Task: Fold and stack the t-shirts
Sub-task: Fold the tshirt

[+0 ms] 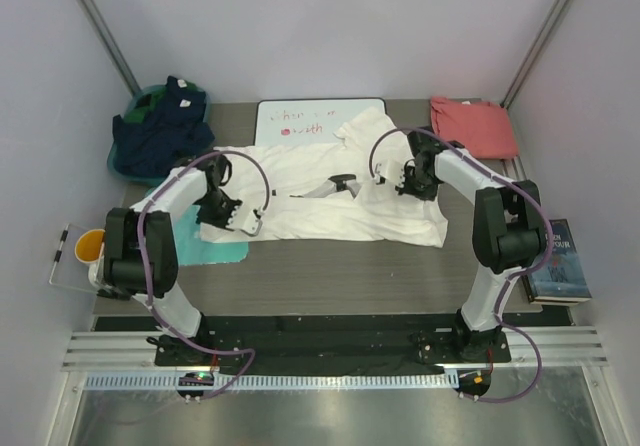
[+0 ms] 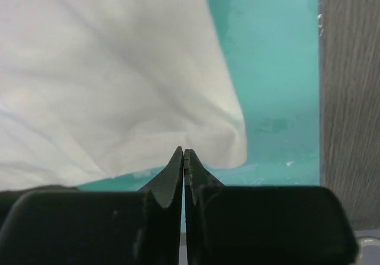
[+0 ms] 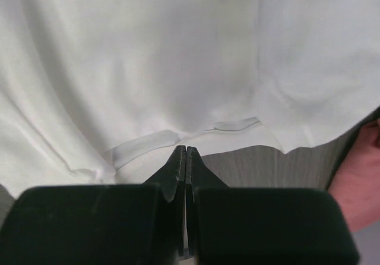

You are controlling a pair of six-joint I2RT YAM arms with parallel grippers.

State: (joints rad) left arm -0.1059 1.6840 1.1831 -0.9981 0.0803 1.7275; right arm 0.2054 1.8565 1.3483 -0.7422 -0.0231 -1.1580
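The far edge of the cream-white t-shirt lies over the whiteboard, so next I grip the t-shirt's near edge (image 1: 262, 236) with my left gripper and help pull it toward me before folding.
The cream-white t-shirt (image 1: 320, 211) lies spread across the middle of the table, its black-and-grey print (image 1: 340, 183) facing up. My left gripper (image 1: 246, 224) is at its lower left edge, jaws shut with the tips on the cloth's edge (image 2: 184, 153); the shirt (image 2: 107, 75) rests there on the teal board (image 2: 273, 69). My right gripper (image 1: 386, 175) is at the shirt's upper right part, jaws shut at a turned-over hem (image 3: 186, 149) of the shirt (image 3: 178, 57). The salmon-red t-shirt (image 1: 473, 126) lies folded at the far right and shows in the right wrist view (image 3: 362, 176).
The whiteboard (image 1: 300, 121) lies at the back, partly under the shirt. A teal bin with dark clothes (image 1: 160, 131) stands at the back left. An orange cup (image 1: 90, 246) is at the left edge and a book (image 1: 560, 261) at the right edge.
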